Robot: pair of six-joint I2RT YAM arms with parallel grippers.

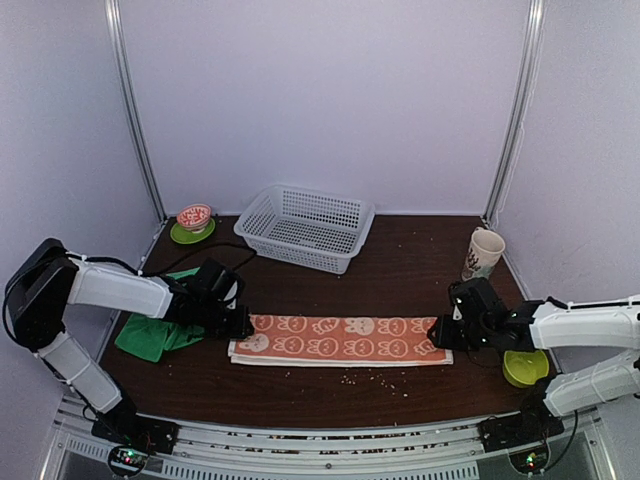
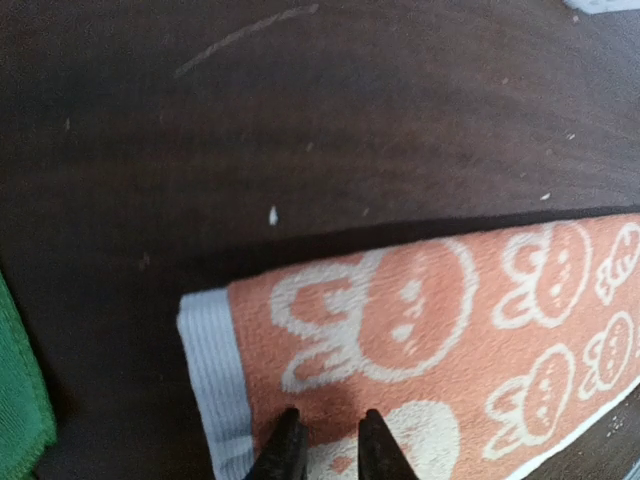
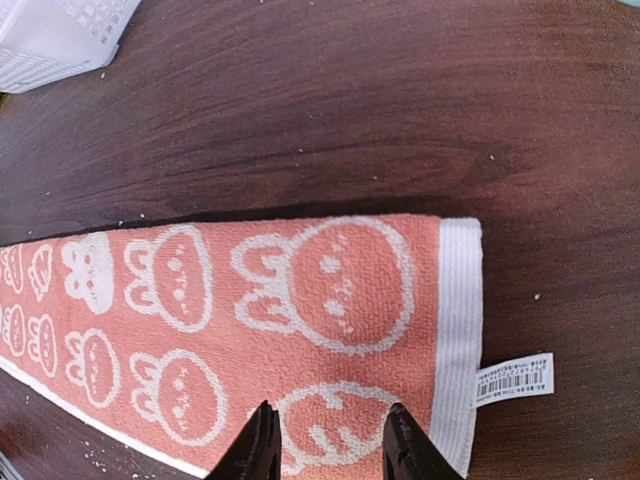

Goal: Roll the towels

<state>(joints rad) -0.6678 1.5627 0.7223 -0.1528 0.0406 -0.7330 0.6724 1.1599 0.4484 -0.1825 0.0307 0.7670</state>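
The right gripper's fingers are over flat cloth inside the orange towel's white hem, so the robot should grip the hem (image 3: 455,402) by the label and fold that end of the towel over.
The orange towel (image 1: 340,338) with white cartoon prints lies flat on the dark table, folded into a long strip. My left gripper (image 1: 238,325) is over its left end. In the left wrist view the jaws (image 2: 330,435) stand a little apart, tips on the cloth (image 2: 420,300) near its white hem. My right gripper (image 1: 440,335) is over the right end. In the right wrist view its jaws (image 3: 330,430) stand wider apart over the towel (image 3: 250,300), with nothing between them. The green towel (image 1: 155,335) lies crumpled at the left, and its edge shows in the left wrist view (image 2: 18,400).
A white basket (image 1: 305,228) stands at the back middle, and its corner shows in the right wrist view (image 3: 60,35). A cup (image 1: 484,252) stands back right. A red bowl on a green plate (image 1: 194,222) sits back left. A green bowl (image 1: 525,367) is by the right arm. The towel's label (image 3: 513,378) sticks out.
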